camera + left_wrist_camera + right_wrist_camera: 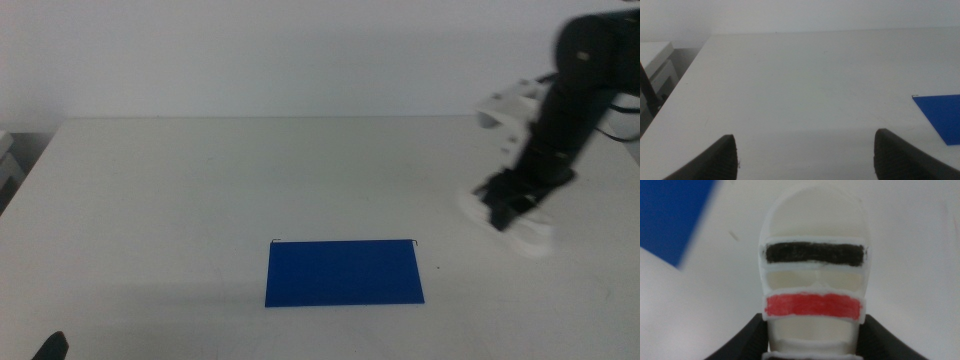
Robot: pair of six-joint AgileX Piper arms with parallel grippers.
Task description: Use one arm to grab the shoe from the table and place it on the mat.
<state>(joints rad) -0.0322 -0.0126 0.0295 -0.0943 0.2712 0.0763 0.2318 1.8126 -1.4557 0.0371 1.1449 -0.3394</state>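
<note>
The robot's right gripper needs to set the white shoe down lengthwise on the middle of the blue mat [340, 264].
The white shoe [527, 236] is up off the table [200, 180] at the right, well to the right of the blue mat [344, 272]. The right arm [565, 100] holds it. In the right wrist view the shoe [812, 245] shows its black and red straps, and my right gripper [815, 332] has a dark jaw pressed against each side of the sole. A corner of the mat [670, 215] shows beyond it. My left gripper [805, 155] is open and empty over bare table near the front left, with the mat [942, 115] to its right.
The left gripper's tip [48, 347] shows at the bottom left edge of the middle view. A pale wall runs behind the table's far edge. A grey object [655, 75] stands off the table's left side.
</note>
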